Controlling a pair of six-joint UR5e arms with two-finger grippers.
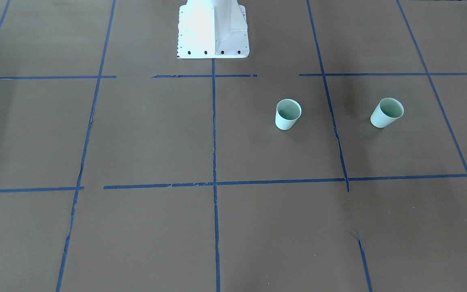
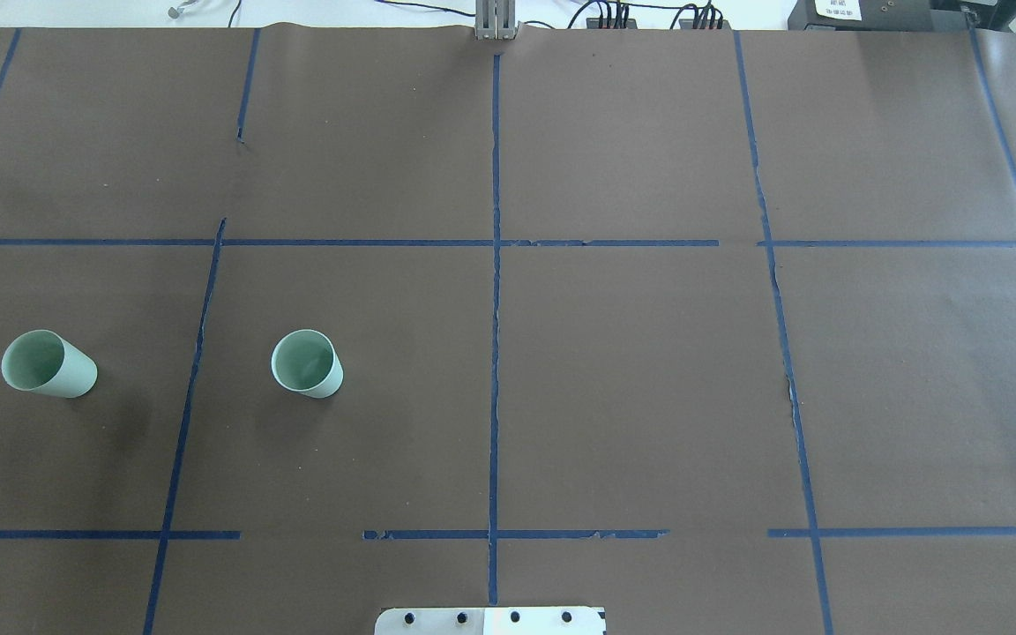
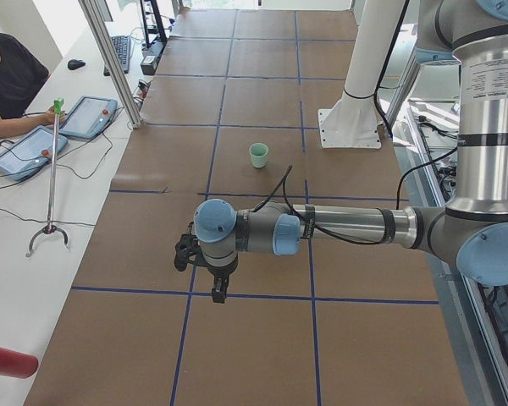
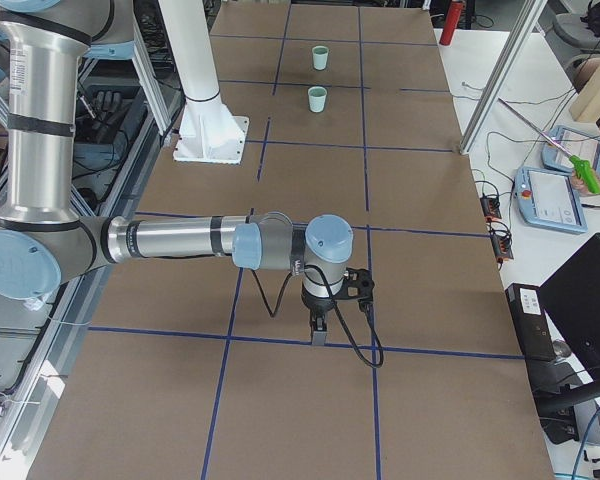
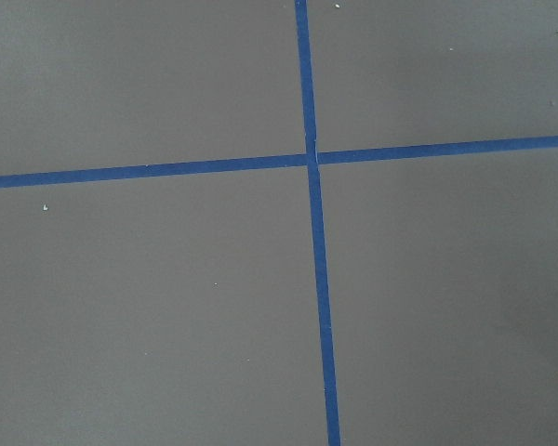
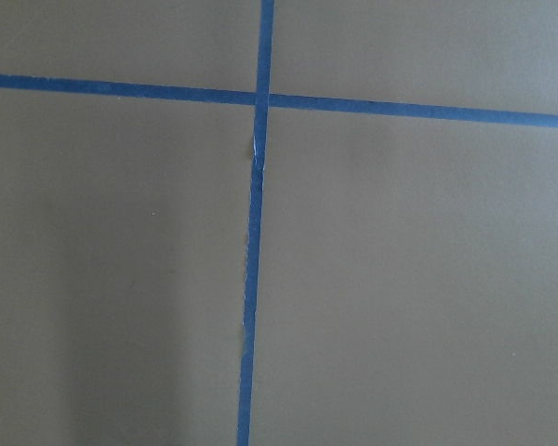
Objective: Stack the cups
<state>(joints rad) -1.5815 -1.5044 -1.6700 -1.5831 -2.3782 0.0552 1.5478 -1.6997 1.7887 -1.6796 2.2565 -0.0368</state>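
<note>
The pale mint-green cup farther from the white robot base has a robot-side rim (image 1: pixel 394 99). Next, my left gripper closes on it.
Two pale mint-green cups stand apart, open end up, on the robot's left half of the brown table. One cup (image 1: pixel 288 114) (image 2: pixel 307 363) is nearer the middle, the other cup (image 1: pixel 386 112) (image 2: pixel 49 363) nearer the left end. Both show far off in the exterior right view (image 4: pixel 317 99) (image 4: pixel 321 58). The exterior left view shows only one cup (image 3: pixel 258 155). My left gripper (image 3: pixel 218 292) hangs above the table, short of the cups. My right gripper (image 4: pixel 318 335) hangs over the table's other end. I cannot tell whether either is open. Both wrist views show only paper and tape.
The white robot base (image 1: pixel 213 30) (image 2: pixel 490 621) stands at the table's robot-side edge. Blue tape lines (image 2: pixel 495 309) grid the brown paper. An operator's side table with tablets (image 3: pixel 89 116) (image 4: pixel 550 195) runs along the long side opposite the robot base, with a red bottle (image 3: pixel 4 362) on it.
</note>
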